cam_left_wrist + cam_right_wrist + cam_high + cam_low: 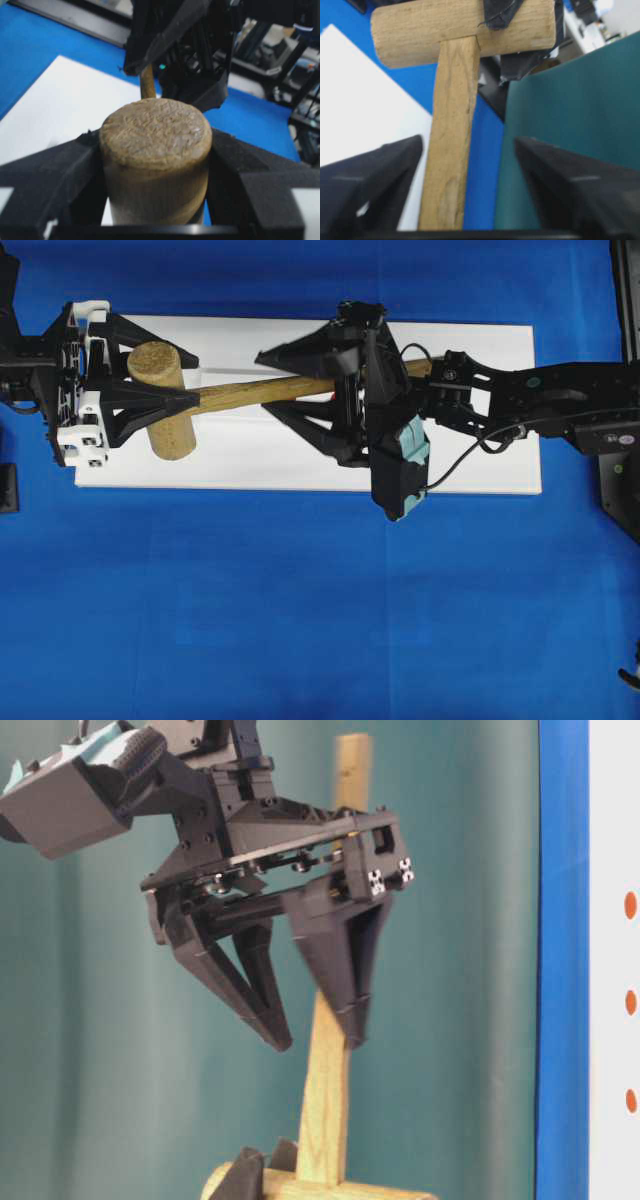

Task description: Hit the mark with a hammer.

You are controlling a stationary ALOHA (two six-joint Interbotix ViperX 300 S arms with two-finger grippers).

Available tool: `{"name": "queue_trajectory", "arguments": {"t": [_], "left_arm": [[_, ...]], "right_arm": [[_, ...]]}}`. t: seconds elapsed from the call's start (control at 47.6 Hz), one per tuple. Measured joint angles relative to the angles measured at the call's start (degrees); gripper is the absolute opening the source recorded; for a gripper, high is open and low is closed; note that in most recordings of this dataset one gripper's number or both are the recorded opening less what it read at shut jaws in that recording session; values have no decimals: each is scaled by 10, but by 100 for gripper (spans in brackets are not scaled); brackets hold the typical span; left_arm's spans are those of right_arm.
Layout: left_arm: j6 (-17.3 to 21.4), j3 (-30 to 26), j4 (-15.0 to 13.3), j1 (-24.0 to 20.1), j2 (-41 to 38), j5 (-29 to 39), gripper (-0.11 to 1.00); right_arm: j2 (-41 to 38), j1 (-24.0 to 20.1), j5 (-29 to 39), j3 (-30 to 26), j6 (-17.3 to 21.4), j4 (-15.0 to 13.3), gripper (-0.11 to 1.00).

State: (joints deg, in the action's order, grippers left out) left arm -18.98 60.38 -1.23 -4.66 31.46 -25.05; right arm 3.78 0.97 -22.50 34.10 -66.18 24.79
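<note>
The hammer's handle lies askew in the right gripper's open fingers, so the robot's right gripper will turn square and close around the handle point(328, 1035) before the left gripper opens.
The hammer, a light-brown wooden mallet, is held above a white board point(300, 455). Its thick head point(160, 400) is at the left and its slim handle point(270, 388) runs right. My left gripper point(190, 383) is shut on the head, which fills the left wrist view point(155, 150) between the black fingers point(60, 180). My right gripper point(265, 383) is open, its jaws straddling the handle point(450, 140). The handle lies near the left finger point(395, 165) and clear of the right one. At table level the right gripper point(318, 1042) hangs over the handle point(325, 1110). Red marks show on the board.
Blue cloth point(300, 620) covers the table around the board. A teal panel point(570, 115) stands behind. A white surface with orange dots point(630, 905) shows at the right edge of the table-level view. The right arm point(540, 400) reaches in from the right.
</note>
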Motion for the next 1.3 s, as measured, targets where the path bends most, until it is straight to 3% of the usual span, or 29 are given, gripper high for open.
{"name": "queue_trajectory", "arguments": {"t": [0.063,0.147,0.42,0.63,1.176,1.302], "left_arm": [[5,1,0,0,0,9,45],[25,1,0,0,0,19,45],[164,1,1,4,0,57,45],[262,1,2,25,0,72,45],[270,0,1,30,0,73,45],[270,1,2,30,0,73,45]], "right_arm": [[0,0,12,0,4,10,95],[0,-3,34,-4,16,32,92],[5,-8,109,-16,73,122,92],[5,-8,123,-18,104,162,93],[-28,-8,124,-18,113,236,91],[-29,-7,124,-18,113,242,82]]}}
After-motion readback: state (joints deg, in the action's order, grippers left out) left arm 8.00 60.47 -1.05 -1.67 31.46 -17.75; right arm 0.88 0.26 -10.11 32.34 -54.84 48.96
